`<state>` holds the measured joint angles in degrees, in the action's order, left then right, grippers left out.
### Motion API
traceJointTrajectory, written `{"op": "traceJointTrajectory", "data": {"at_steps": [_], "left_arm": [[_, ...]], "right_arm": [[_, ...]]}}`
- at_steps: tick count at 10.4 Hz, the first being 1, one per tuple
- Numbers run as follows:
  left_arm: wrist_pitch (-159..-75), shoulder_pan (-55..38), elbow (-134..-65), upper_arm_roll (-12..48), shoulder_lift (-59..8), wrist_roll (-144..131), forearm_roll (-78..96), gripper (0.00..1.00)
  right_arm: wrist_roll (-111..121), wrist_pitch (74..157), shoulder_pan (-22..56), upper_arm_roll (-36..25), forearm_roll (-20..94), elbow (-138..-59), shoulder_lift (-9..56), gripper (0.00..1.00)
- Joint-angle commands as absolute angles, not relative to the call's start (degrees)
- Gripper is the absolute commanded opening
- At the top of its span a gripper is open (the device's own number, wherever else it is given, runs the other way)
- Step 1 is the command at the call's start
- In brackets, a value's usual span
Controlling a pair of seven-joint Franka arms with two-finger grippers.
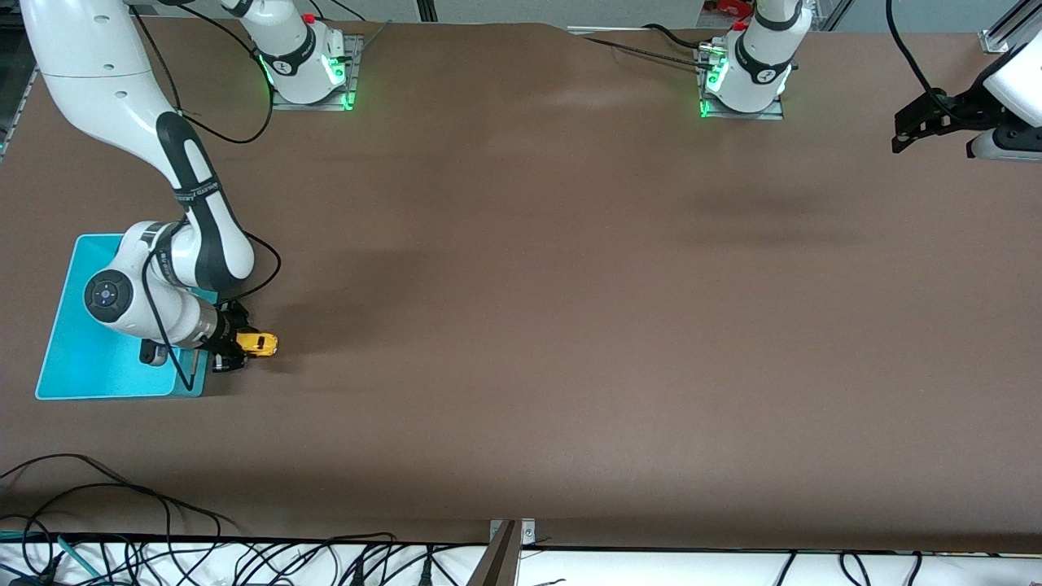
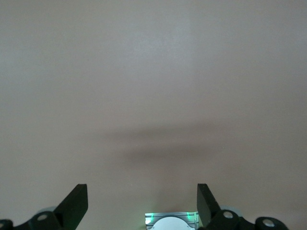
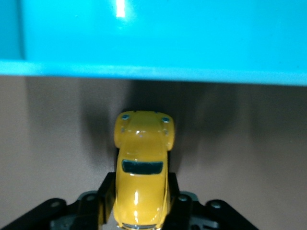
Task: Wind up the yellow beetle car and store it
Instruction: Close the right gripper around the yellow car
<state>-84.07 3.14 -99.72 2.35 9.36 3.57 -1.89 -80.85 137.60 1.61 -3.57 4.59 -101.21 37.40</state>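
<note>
Next, my right gripper lets go of the yellow beetle car on the turquoise bin's bottom, close to its middle [image 1: 162, 307].
The yellow beetle car [image 1: 260, 343] is down at the brown table, right beside the turquoise bin [image 1: 89, 358], on the bin's side toward the left arm's end. My right gripper [image 1: 244, 346] is shut on it. In the right wrist view the black fingers [image 3: 106, 184] press both flanks of the car [image 3: 142, 158] at its rear half, inside my right gripper [image 3: 140, 181]. The car's rounded nose points at the bin wall [image 3: 158, 38], a short gap away. My left gripper [image 1: 920, 122] waits open and empty, high over the left arm's end of the table; in its own view the left gripper [image 2: 142, 191] has its jaws wide apart.
The right arm's forearm [image 1: 155, 301] hangs over the bin. Both arm bases [image 1: 305, 61] stand along the table's robot edge, and the left base [image 2: 171, 221] shows in the left wrist view. Loose cables [image 1: 163, 561] run along the table edge nearest the front camera.
</note>
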Motion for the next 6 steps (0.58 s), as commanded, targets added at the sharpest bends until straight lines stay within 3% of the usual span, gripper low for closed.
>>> {"op": "traceJointTrajectory", "data": {"at_steps": [1, 3, 6], "left_arm": [[-82.35, 3.34, -98.00, 2.72, 8.79, 0.97, -2.20, 1.00], [-82.27, 3.43, -98.00, 2.72, 8.79, 0.97, -2.20, 1.00], [-82.18, 3.34, -97.91, 2.72, 8.79, 0.97, -2.20, 1.00]], "right_arm": [[-81.39, 137.38, 1.67, -3.52, 5.10, -101.43, 34.82, 0.02], [-81.39, 132.22, 1.67, -3.69, 5.10, -100.47, 29.65, 0.03], [-81.21, 115.62, 1.76, -7.63, 3.87, -93.62, 26.64, 0.03]]}}
